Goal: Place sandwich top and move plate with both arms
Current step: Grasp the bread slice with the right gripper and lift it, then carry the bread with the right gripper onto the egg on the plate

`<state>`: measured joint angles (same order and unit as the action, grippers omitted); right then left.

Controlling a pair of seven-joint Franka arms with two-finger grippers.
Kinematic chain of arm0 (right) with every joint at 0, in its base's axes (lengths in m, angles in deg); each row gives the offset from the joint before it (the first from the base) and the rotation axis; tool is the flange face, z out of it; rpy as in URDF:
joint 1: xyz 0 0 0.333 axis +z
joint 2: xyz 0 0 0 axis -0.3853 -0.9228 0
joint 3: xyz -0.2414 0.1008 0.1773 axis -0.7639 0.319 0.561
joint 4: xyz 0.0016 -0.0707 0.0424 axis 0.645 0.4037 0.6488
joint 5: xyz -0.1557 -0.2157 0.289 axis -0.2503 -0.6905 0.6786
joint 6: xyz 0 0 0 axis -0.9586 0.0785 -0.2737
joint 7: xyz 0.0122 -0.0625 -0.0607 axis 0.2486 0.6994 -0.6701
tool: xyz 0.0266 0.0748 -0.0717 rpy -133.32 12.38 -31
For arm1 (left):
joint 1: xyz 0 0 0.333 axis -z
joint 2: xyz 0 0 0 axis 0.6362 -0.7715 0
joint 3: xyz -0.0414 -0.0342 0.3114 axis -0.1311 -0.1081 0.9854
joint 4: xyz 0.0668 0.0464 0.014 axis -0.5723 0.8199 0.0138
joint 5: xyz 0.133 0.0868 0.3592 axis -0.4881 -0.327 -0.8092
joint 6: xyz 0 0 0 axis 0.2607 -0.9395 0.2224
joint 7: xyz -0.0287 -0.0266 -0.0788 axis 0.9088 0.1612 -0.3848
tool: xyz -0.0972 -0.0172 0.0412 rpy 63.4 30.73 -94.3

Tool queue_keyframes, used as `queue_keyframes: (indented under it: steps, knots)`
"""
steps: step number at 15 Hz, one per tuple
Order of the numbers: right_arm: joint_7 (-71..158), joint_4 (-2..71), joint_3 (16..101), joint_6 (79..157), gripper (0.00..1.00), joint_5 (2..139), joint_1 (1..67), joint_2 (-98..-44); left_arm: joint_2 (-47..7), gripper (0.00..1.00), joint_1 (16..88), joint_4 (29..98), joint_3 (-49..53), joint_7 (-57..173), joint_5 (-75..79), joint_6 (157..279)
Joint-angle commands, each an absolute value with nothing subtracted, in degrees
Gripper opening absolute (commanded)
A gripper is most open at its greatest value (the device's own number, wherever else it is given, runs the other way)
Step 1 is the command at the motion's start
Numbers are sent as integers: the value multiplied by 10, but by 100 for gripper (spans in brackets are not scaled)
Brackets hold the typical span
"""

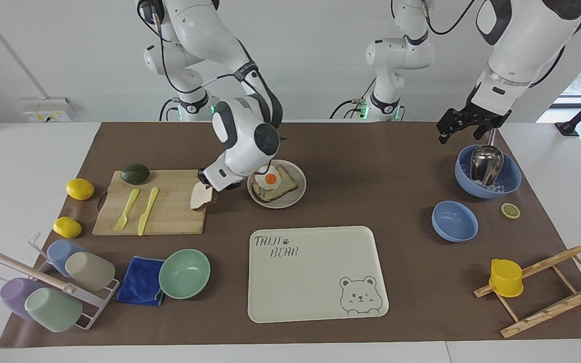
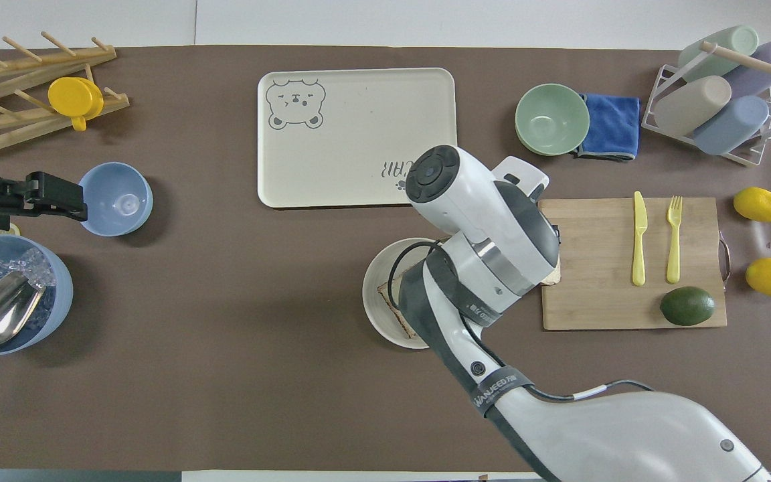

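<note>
The sandwich top, now just above the cutting board's edge, will be released by my right gripper on the fried egg and toast slice (image 2: 429,284) on the plate.
My right gripper (image 1: 209,184) is shut on the sandwich top (image 1: 202,197), a white bread slice with a brown crust. It holds the slice tilted on edge just above the corner of the wooden cutting board (image 1: 169,217) that is beside the plate. The plate (image 1: 290,200) stands close by toward the left arm's end and bears a toast slice with a fried egg (image 1: 271,179). In the overhead view the right arm hides the slice and much of the plate (image 2: 372,301). My left gripper (image 1: 459,135) waits open in the air over the edge of the small blue bowl.
The bear tray (image 1: 315,275) lies farther from the robots than the plate. A fork, a knife and an avocado (image 1: 135,173) lie on the cutting board. A mint bowl (image 1: 184,274), a blue cloth, a cup rack, two lemons, a small blue bowl (image 1: 454,221) and a wooden rack stand around.
</note>
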<state>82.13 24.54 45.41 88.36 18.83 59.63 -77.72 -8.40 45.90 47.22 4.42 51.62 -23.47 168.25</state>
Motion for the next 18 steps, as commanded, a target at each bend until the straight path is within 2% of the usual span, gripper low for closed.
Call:
queue_keyframes:
  steps: [1,4,7,9,10,18]
  knots:
    - [805,153,454,816,0,189,615,-821,-69,100,456,487,42,513,-244,1679]
    - [805,115,454,773,0,186,665,-837,-69,100,456,487,42,513,-244,1679]
    - [805,76,454,744,0,183,711,-882,-69,100,456,487,42,513,-244,1679]
    - [807,2,444,690,0,164,769,-962,-69,100,457,487,42,513,-244,1679]
    - [808,-28,445,673,0,150,776,-991,-69,100,457,487,42,513,-244,1679]
    - [847,-12,447,727,0,165,745,-993,-69,100,456,487,43,513,-244,1679]
